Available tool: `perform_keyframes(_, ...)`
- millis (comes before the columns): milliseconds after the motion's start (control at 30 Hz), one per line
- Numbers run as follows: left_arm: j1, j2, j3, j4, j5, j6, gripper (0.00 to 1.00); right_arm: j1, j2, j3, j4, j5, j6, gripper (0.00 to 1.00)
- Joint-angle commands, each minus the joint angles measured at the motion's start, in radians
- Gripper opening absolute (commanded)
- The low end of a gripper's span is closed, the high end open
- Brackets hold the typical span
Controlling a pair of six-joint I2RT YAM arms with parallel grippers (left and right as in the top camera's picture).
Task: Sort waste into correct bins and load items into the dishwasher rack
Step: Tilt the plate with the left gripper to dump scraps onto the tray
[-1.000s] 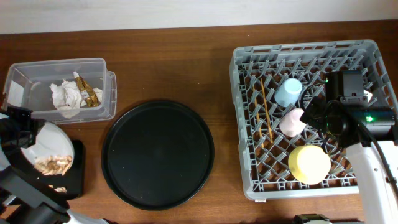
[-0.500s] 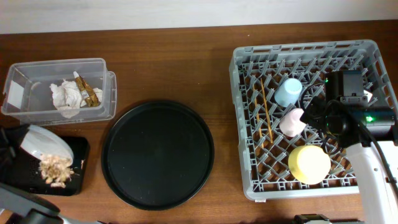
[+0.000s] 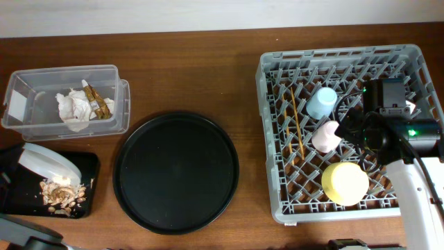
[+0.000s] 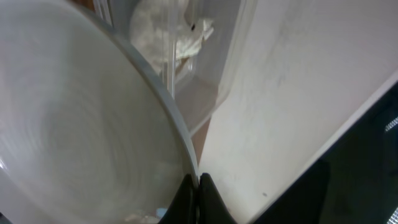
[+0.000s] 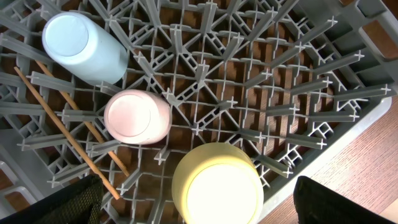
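Next, my left gripper lets go of the pale grey-white plate near the middle of the large round black tray (image 3: 187, 161).
My left gripper (image 4: 198, 186) is shut on the rim of the pale grey-white plate (image 4: 74, 124). The plate (image 3: 43, 160) is held tilted over the shallow black tray (image 3: 87, 167), and tan food scraps (image 3: 61, 192) lie in the tray. The clear tub (image 3: 62, 69) holds white napkins (image 3: 73, 107) and the gold-brown wrapper (image 3: 99, 104). The grey dishwasher rack (image 3: 269, 173) holds the light-blue cup (image 3: 321, 102), pink cup (image 3: 325, 136), yellow bowl (image 3: 344, 182) and chopsticks (image 3: 296, 125). My right gripper (image 5: 208, 205) is open and empty above the yellow bowl (image 5: 217, 183).
A large round black tray (image 3: 176, 172) lies on the brown table between the bins and the rack. The right arm (image 3: 392, 132) hangs over the rack's right side. The left arm shows only at the lower left edge of the overhead view.
The plate has tipped up and moved left over the shallow black tray. The food scraps have slid off it into the tray. The left arm has drawn back to the left. The right arm has not moved.
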Motion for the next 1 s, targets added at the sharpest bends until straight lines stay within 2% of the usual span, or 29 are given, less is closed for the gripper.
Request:
perform_keyframes(0,0.008,0.007,0.02,0.076,-0.05,0.018,0.01,-0.007,-0.008,0.006,0.0,0.023,0.005,0.98)
perform_keyframes(67,0.018,0.007,0.02,-0.014,0.027,0.042,0.01,-0.007,-0.008,0.006,0.0,0.023,0.005,0.98)
perform_keyframes(133,0.02,0.007,0.02,0.027,0.027,0.04,0.01,-0.007,-0.008,0.006,0.0,0.023,0.005,0.98)
perform_keyframes(200,0.024,0.007,0.02,-0.082,0.101,0.059,0.01,-0.007,-0.008,0.006,0.0,0.023,0.005,0.98)
perform_keyframes(267,0.024,0.007,0.02,-0.045,0.099,0.058,0.01,-0.007,-0.008,0.006,0.0,0.023,0.005,0.98)
perform_keyframes(333,0.024,0.005,0.02,-0.14,0.116,0.084,0.01,-0.007,-0.008,0.006,0.0,0.023,0.005,0.98)
perform_keyframes(400,0.024,0.005,0.02,-0.147,0.127,0.085,0.01,-0.007,-0.008,0.006,0.0,0.023,0.005,0.98)
perform_keyframes(533,0.018,-0.002,0.021,-0.225,0.261,0.209,0.01,-0.007,-0.008,0.006,0.0,0.023,0.005,0.98)
perform_keyframes(633,0.017,-0.002,0.021,-0.232,0.225,0.21,0.01,-0.007,-0.008,0.006,0.0,0.023,0.005,0.98)
perform_keyframes(733,0.013,-0.002,0.02,-0.377,0.124,0.296,0.01,-0.007,-0.008,0.006,0.0,0.023,0.005,0.98)
perform_keyframes(833,-0.009,-0.002,0.02,-0.475,0.138,0.403,0.01,-0.007,-0.008,0.006,0.0,0.023,0.005,0.98)
perform_keyframes(933,-0.048,-0.006,0.02,-0.577,0.204,0.566,0.01,-0.007,-0.008,0.006,0.0,0.023,0.005,0.98)
perform_keyframes(967,-0.071,-0.016,0.019,-0.577,0.198,0.576,0.01,-0.007,-0.008,0.006,0.0,0.023,0.005,0.98)
